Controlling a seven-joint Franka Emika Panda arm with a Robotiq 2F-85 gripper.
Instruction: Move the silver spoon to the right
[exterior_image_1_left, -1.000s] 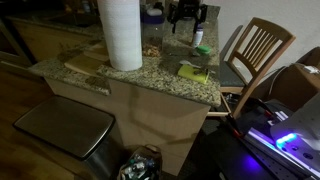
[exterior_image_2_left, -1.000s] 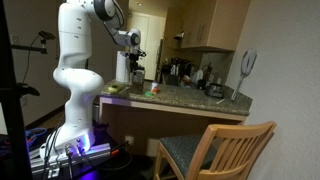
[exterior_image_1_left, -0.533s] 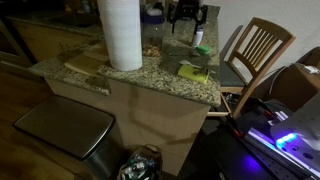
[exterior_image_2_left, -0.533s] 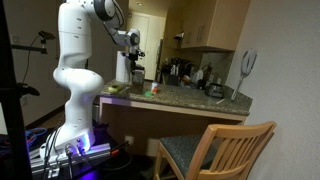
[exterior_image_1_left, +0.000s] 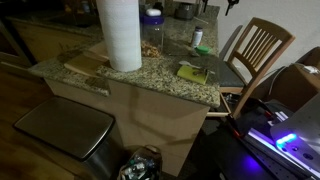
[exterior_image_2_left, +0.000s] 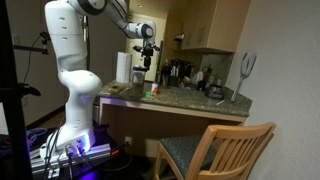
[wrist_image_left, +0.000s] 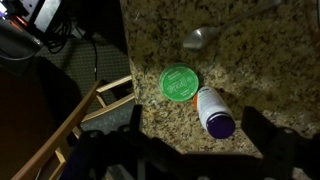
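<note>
My gripper should close on the bowl end of the handle (exterior_image_1_left: 191, 55) (wrist_image_left: 214, 30) of the silver spoon, which is the end closest to the green round lid.
The silver spoon (wrist_image_left: 196, 38) lies on the granite counter at the top of the wrist view, its bowl catching light. My gripper (wrist_image_left: 195, 140) is open and empty, its two dark fingers spread well above the counter. Between them and the spoon are a green round lid (wrist_image_left: 180, 83) and a white bottle with a purple cap (wrist_image_left: 212, 112), standing upright. In an exterior view the gripper (exterior_image_2_left: 148, 55) hangs high over the counter. The spoon is small but can be made out in an exterior view, near the green lid.
A tall paper towel roll (exterior_image_1_left: 120, 35) stands on the counter, also seen in an exterior view (exterior_image_2_left: 123, 68). A green and yellow sponge (exterior_image_1_left: 194, 72) lies near the counter edge. A wooden chair (exterior_image_1_left: 255, 50) stands beside the counter, and a trash can (exterior_image_1_left: 65, 130) is below.
The gripper has risen further above the counter and moved sideways along it. In one exterior view it has almost left the top of the picture.
</note>
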